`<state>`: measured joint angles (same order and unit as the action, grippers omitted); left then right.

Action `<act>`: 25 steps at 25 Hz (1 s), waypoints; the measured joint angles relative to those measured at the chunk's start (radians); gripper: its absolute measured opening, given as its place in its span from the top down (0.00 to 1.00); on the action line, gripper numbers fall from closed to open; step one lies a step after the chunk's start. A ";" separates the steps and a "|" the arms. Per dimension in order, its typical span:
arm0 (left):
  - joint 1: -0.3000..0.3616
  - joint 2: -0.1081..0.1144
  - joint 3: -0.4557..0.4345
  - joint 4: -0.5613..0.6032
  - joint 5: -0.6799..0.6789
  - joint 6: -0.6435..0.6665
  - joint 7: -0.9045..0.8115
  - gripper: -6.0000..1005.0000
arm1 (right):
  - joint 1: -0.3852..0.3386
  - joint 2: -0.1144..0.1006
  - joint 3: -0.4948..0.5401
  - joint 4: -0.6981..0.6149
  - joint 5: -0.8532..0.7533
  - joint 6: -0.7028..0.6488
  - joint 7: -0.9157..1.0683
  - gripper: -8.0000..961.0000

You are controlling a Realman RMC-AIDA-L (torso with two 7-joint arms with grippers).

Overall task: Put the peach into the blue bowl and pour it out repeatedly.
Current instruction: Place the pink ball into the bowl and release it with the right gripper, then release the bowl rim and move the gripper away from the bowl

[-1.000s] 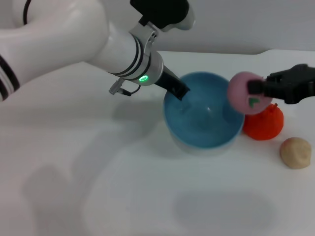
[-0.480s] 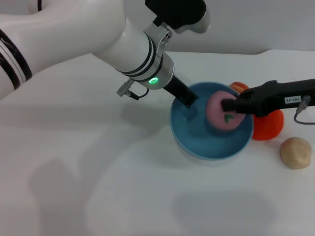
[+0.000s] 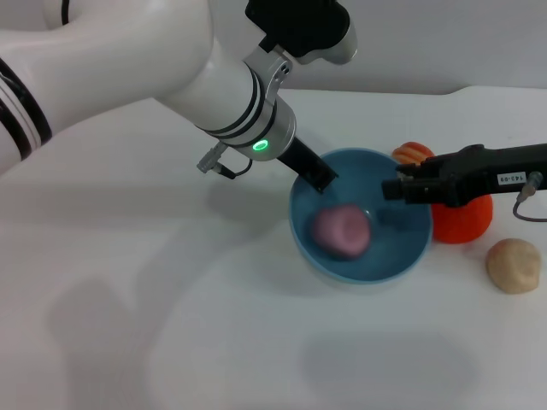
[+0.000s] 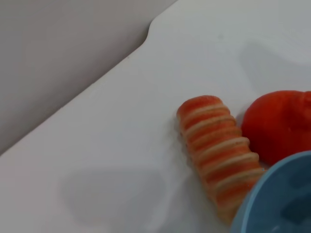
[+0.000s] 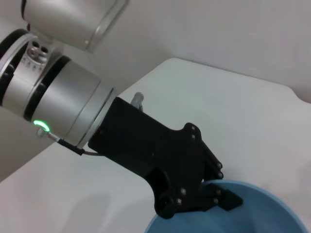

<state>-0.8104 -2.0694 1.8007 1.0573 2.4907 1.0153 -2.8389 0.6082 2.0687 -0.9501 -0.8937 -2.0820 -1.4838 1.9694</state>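
Observation:
The robot's left gripper will release the blue bowl on the open table (image 3: 361, 306) in front of the striped orange piece.
The pink peach (image 3: 340, 231) lies inside the light blue bowl (image 3: 395, 253) at the table's middle right. My left gripper (image 3: 317, 176) reaches down to the bowl's far-left rim and is shut on it. The right wrist view shows its black fingers (image 5: 219, 200) clamped on the rim (image 5: 243, 191). My right gripper (image 3: 393, 188) hovers over the bowl's right side, open and empty, apart from the peach. The bowl's rim also shows in the left wrist view (image 4: 272, 204).
An orange-red round fruit (image 3: 464, 219) sits against the bowl's right side, and a beige lumpy ball (image 3: 514, 265) lies right of it. A striped orange and cream piece (image 3: 412, 153) lies behind the bowl and also shows in the left wrist view (image 4: 216, 160).
My right gripper carried the peach from the right over the bowl and let it go. The peach dropped into the bowl. The left gripper stayed on the rim.

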 joint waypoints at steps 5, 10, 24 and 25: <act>0.002 -0.001 0.012 -0.009 -0.059 0.040 0.000 1.00 | -0.043 -0.002 0.011 -0.023 0.082 0.000 -0.004 0.52; 0.002 -0.002 0.073 -0.032 -0.099 0.057 0.000 1.00 | -0.093 -0.003 0.043 -0.061 0.122 0.001 -0.018 0.51; 0.006 -0.004 0.155 -0.107 -0.213 -0.013 0.010 0.98 | -0.115 0.001 0.042 -0.040 0.123 0.004 -0.031 0.50; 0.006 -0.004 0.164 -0.107 -0.212 -0.016 0.010 0.97 | -0.116 0.000 0.042 -0.040 0.123 0.004 -0.031 0.50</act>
<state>-0.8041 -2.0733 1.9647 0.9498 2.2792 0.9996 -2.8292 0.4920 2.0691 -0.9080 -0.9341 -1.9586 -1.4801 1.9383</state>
